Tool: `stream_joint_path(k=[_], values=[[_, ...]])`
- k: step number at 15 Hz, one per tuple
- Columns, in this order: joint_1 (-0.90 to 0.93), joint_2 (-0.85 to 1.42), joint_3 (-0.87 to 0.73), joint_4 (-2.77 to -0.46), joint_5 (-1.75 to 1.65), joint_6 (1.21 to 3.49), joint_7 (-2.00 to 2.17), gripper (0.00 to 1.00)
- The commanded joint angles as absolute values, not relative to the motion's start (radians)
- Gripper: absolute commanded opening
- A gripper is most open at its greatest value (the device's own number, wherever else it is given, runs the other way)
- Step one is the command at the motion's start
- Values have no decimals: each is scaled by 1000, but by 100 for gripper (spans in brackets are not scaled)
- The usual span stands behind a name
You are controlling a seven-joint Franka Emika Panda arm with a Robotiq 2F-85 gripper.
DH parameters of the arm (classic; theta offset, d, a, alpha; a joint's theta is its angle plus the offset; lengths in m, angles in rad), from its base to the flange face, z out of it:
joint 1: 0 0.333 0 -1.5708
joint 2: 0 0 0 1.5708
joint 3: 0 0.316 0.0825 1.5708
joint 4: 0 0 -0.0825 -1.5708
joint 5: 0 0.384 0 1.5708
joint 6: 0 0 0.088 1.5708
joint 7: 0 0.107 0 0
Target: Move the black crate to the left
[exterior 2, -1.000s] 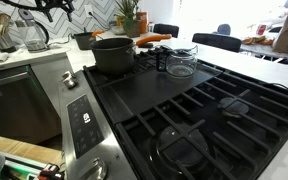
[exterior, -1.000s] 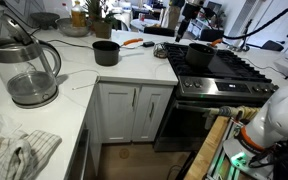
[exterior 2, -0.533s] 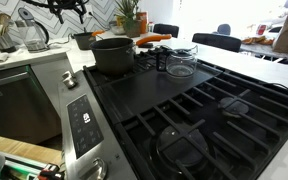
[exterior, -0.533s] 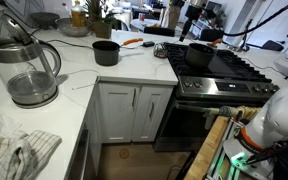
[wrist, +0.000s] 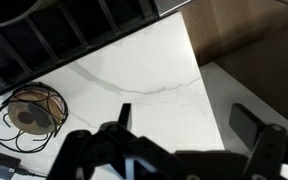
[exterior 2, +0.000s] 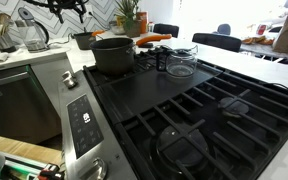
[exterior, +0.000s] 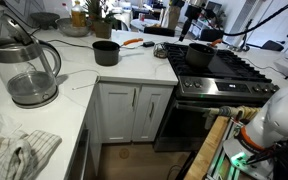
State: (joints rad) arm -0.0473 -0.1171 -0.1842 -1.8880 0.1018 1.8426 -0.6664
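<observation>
My gripper is to go next to the coiled cable beside the stove and close on the cable's outer loops (exterior: pixel 162 51) (wrist: pixel 64 103), on the side away from the black adapter.
The black crate (exterior 2: pixel 162 60) is a small dark box at the back of the stove, between the large dark pot (exterior 2: pixel 112 55) and a glass jug (exterior 2: pixel 182 65). In an exterior view it shows as a small dark shape (exterior: pixel 161 48) at the stove's back corner. My gripper (wrist: pixel 184 125) hangs high above the white marble counter, open, with nothing between its fingers (wrist: pixel 249 125). It appears small and dark at the top of both exterior views (exterior: pixel 190 14) (exterior 2: pixel 68 8), well apart from the crate. The wrist view does not show the crate.
A round black saucepan (exterior: pixel 106 52) stands on the counter, a glass kettle (exterior: pixel 29 72) and a cloth (exterior: pixel 19 152) near the front. A coiled cable (wrist: pixel 29 110) lies on the marble below the gripper. Stove grates (exterior 2: pixel 199 115) fill the cooktop; plants and bottles (exterior: pixel 84 15) line the back.
Over the first half second the arm shifted slightly sideways at the top of an exterior view. Since then nothing has visibly moved, and the gripper stays open.
</observation>
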Motion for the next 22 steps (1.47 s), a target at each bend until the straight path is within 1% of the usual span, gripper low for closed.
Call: stream_joint_path(k=[1, 7, 22], values=[[-65, -89, -172, -1863, 90, 1859, -680, 100], [-100, 42, -183, -1759, 87, 1866, -723, 100], [-242, 374, -151, -1546, 61, 1977, -866, 100]])
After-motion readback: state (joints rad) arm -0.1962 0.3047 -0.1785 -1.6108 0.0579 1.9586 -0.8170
